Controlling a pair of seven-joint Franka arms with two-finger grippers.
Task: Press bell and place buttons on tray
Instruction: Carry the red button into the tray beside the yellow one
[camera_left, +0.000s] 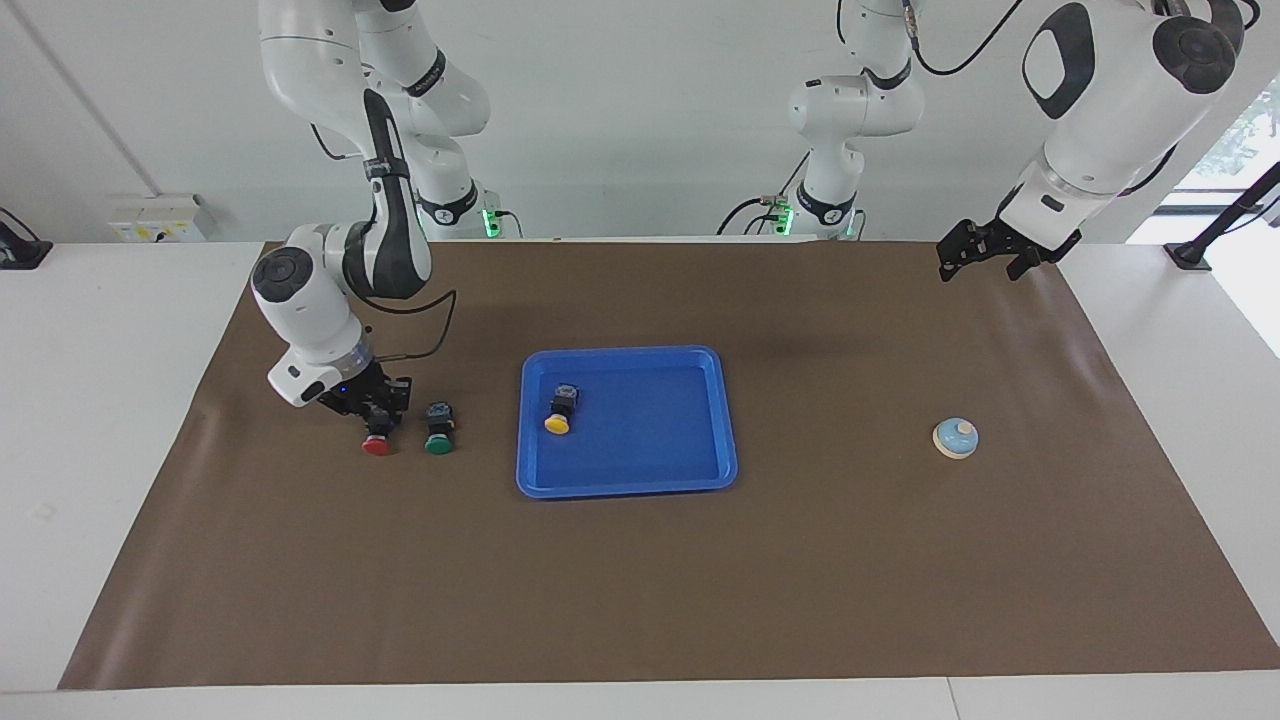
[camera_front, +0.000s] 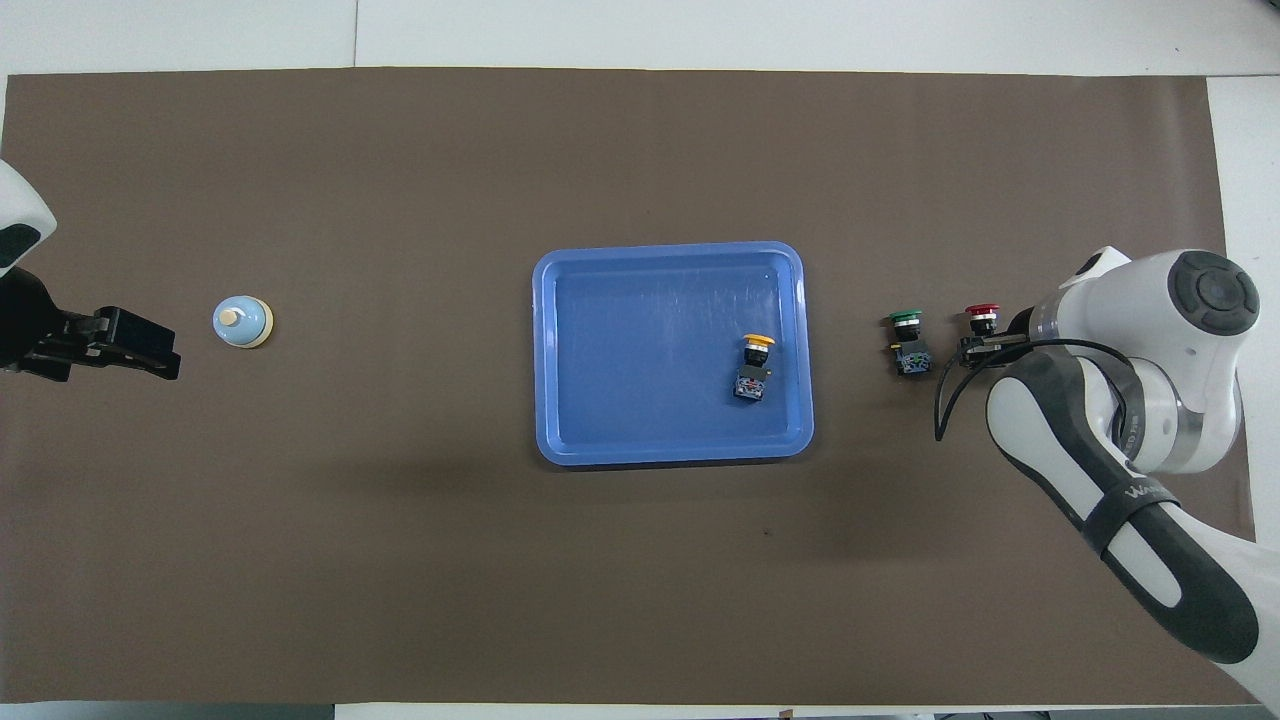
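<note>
The red button will be released from my right gripper in the blue tray (camera_front: 702, 370), next to the yellow button, on the side toward the bell.
The blue tray (camera_left: 625, 490) (camera_front: 670, 455) lies mid-table with the yellow button (camera_left: 560, 412) (camera_front: 754, 365) on its side in it. The green button (camera_left: 438, 432) (camera_front: 908, 340) and the red button (camera_left: 377, 444) (camera_front: 981, 314) lie on the mat toward the right arm's end. My right gripper (camera_left: 378, 412) (camera_front: 975, 345) is low on the mat, shut on the red button's black body. The bell (camera_left: 956, 438) (camera_front: 242, 322) stands toward the left arm's end. My left gripper (camera_left: 960, 262) (camera_front: 150, 350) waits raised over the mat beside the bell.
A brown mat (camera_left: 640, 600) covers the table. The green button lies close beside the right gripper, between it and the tray.
</note>
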